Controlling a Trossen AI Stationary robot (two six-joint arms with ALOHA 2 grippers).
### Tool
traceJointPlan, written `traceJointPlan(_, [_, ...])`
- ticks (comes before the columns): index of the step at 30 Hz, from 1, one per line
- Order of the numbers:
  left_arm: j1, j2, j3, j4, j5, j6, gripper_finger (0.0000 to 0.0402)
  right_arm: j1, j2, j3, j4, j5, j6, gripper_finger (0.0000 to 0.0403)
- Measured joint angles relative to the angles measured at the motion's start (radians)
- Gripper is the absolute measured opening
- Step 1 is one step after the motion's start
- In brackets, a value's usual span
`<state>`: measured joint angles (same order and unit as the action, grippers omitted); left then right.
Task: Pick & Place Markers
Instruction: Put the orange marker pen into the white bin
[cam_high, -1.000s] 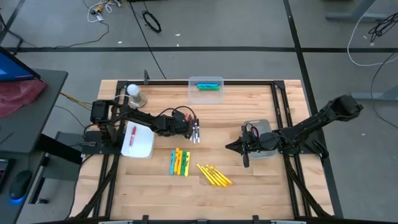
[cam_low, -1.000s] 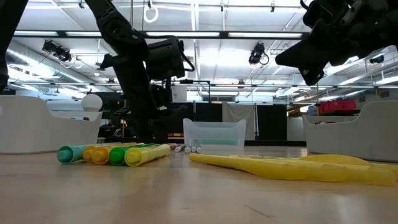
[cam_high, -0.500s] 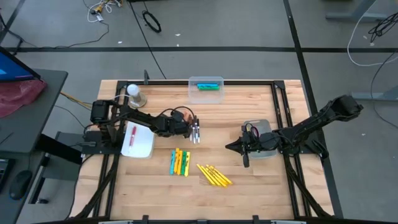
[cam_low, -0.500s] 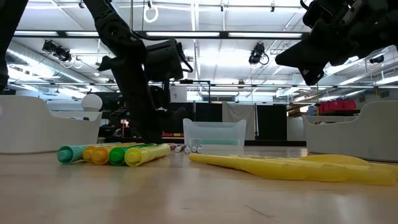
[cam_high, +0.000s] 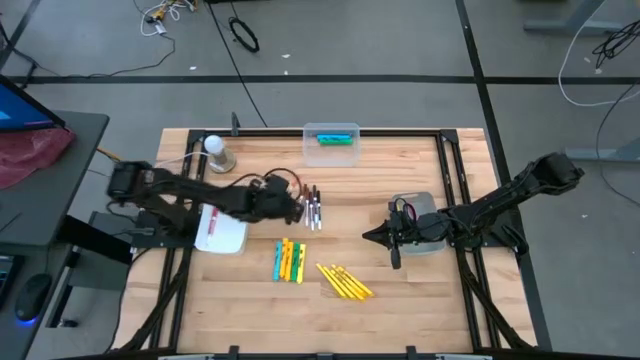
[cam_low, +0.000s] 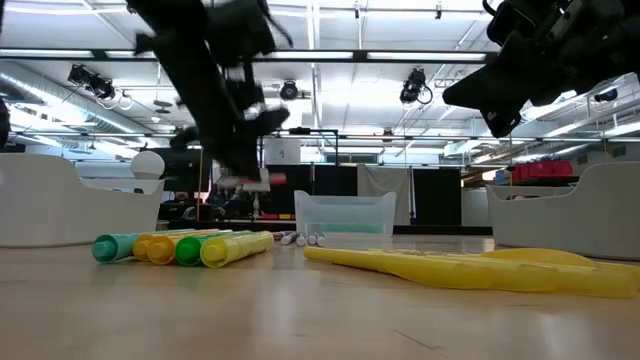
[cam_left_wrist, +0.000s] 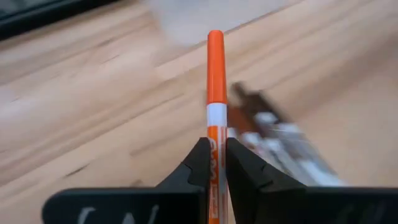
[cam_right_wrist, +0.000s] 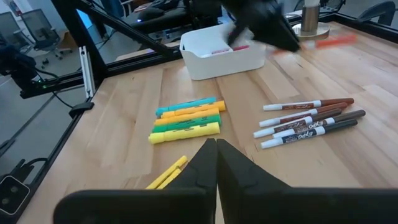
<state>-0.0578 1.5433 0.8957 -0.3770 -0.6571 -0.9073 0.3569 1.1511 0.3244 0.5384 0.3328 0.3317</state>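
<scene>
My left gripper will let go of the orange-red capped marker in the white bin (cam_high: 217, 225), close beside the red marker lying there.
My left gripper (cam_high: 297, 206) hangs above the table, just left of a row of thin white markers (cam_high: 314, 210), and is shut on one white marker with an orange-red cap (cam_left_wrist: 215, 62). In the low view that marker (cam_low: 264, 179) hangs well above the wood. Chunky markers (cam_high: 288, 260) and slim yellow markers (cam_high: 345, 282) lie flat on the table nearer the front. My right gripper (cam_high: 368, 236) is shut on nothing and hovers beside the right white bin (cam_high: 420, 205). My left gripper pinches the marker's white barrel (cam_left_wrist: 214, 134) between its two fingers. The marker lies along the fingers, and its capped end sticks out past the fingertips (cam_left_wrist: 200, 158). The fingers come from the table's left. The marker is lifted clear and roughly level.
A white bin (cam_high: 220, 232) holding a red marker stands under the left arm. A clear bin (cam_high: 331, 131) with green and blue markers sits at the far edge. A white bottle-like object (cam_high: 217, 152) stands at the far left.
My left gripper has taken hold of one orange-red-capped marker from the thin row and risen with it, lifting it clear of the table and drawing slightly toward the table's left edge. The other thin markers stay on the wood.
</scene>
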Motion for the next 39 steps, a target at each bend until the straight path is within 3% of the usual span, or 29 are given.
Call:
traceJointPlan(4, [-0.137,-0.123,0.001,-0.010,0.007,-0.015,0.0035,0.000,0.000,0.000,0.000,0.000,0.000,0.0007])
traceJointPlan(8, [-0.298,-0.235,0.003,-0.101,-0.001,-0.147,0.0030,0.000,0.000,0.000,0.000,0.000,0.000,0.0007])
traceJointPlan(14, [-0.475,-0.346,0.002,-0.564,-0.006,-0.625,0.0030,0.000,0.000,0.000,0.001,0.000,-0.004,0.0007])
traceJointPlan(17, [-0.503,-0.347,0.002,-0.810,0.080,-0.862,0.0030,0.000,0.000,0.000,0.001,0.000,-0.011,0.0007])
traceJointPlan(20, [-0.490,-0.347,-0.015,-0.938,0.182,-0.986,0.0030,-0.002,0.000,0.000,0.001,0.019,-0.014,0.0007])
traceJointPlan(31, [-0.333,-0.352,-0.245,-0.737,0.345,-0.993,0.0032,-0.003,0.000,0.000,0.000,0.061,-0.013,0.0007])
traceJointPlan(39, [-0.236,-0.352,-0.314,-0.644,0.345,-0.959,0.0035,-0.004,0.000,0.000,-0.002,0.063,-0.011,0.0007])
